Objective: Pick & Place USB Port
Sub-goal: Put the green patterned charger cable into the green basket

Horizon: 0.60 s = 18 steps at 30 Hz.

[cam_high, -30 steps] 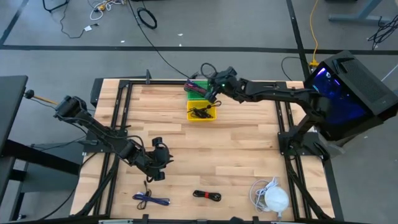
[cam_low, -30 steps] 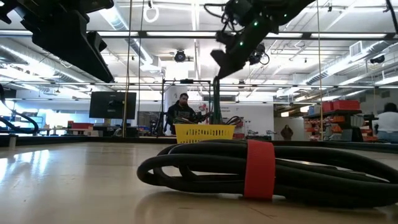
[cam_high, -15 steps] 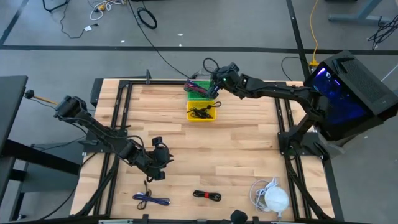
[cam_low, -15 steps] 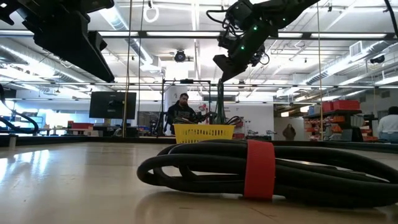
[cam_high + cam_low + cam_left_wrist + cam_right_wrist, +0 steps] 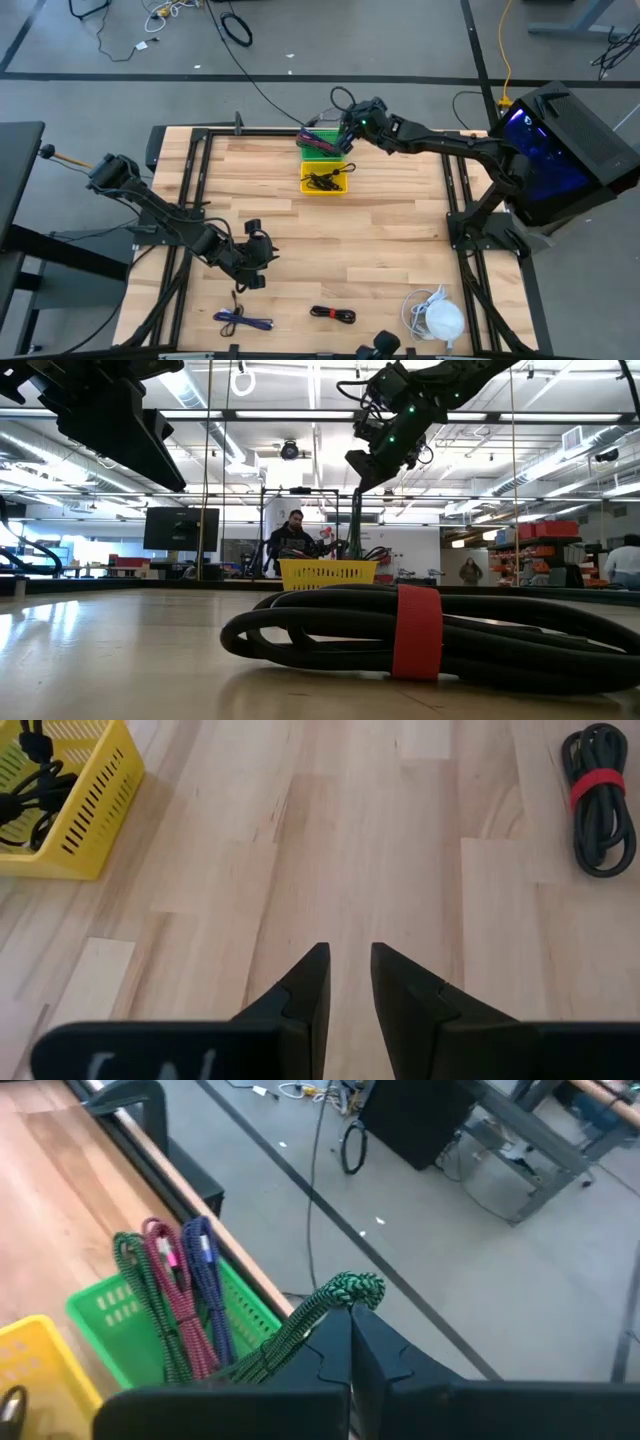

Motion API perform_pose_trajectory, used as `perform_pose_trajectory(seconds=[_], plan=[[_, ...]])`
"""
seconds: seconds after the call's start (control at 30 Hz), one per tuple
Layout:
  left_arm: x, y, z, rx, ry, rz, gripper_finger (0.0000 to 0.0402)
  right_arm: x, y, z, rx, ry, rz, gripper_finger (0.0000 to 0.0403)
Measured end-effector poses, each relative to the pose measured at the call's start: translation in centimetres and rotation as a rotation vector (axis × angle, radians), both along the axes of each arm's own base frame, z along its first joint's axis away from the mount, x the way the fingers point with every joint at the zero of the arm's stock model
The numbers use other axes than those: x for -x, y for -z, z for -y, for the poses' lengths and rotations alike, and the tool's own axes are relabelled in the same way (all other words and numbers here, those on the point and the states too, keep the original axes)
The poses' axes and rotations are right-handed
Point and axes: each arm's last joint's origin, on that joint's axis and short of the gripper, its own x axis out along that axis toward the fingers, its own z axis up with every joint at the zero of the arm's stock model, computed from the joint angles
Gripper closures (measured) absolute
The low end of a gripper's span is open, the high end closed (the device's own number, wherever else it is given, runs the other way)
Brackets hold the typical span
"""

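My right gripper is going to release the green braided cable in the green basket's side [image 5: 312, 153] [image 5: 127, 1330] next to the yellow basket.
My right gripper [image 5: 352, 124] hangs above the far side of the green basket [image 5: 320, 145] and is shut on a green braided cable [image 5: 300, 1325]. Red, blue and green braided cables [image 5: 180, 1295] stand bundled in that basket. A yellow basket [image 5: 325, 180] holding a black cable stands just in front of it. In the low view the right gripper [image 5: 372, 460] is high over the yellow basket [image 5: 330, 572]. My left gripper [image 5: 255, 255] waits low over the table's near left part, its fingers [image 5: 348, 965] open by a narrow gap. My right gripper pinches the green braided cable between its two fingers near its looped end [image 5: 345, 1295], which sticks out past the fingertips. The rest of the cable [image 5: 265, 1360] hangs slack below the fingers toward the green basket. Its lower end is hidden behind the gripper.
A black cable with a red tie [image 5: 333, 314] lies near the table's near edge and fills the low view [image 5: 400, 630]. A blue cable [image 5: 243, 322] lies to its left, a white cable and white round thing [image 5: 437, 318] to its right. A person [image 5: 292, 535] sits beyond the table.
My right gripper has moved slightly toward the table's far side, staying shut on the green cable, which is being put into the green basket.
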Motion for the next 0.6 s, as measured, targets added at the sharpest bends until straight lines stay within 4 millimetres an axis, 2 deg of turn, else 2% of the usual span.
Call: perform_pose_trajectory(seconds=[0.37, 0.6], plan=[[0.0, 0.0, 0.0, -0.005, -0.003, 0.002, 0.0321, -0.9, 1.8, -0.2, -0.037, -0.032, -0.061, 0.0403], [0.0, 0.0, -0.1, -0.010, -0.006, -0.002, 0.0321, -1.6, 1.7, -0.1, -0.057, -0.096, 0.026, 0.0403]])
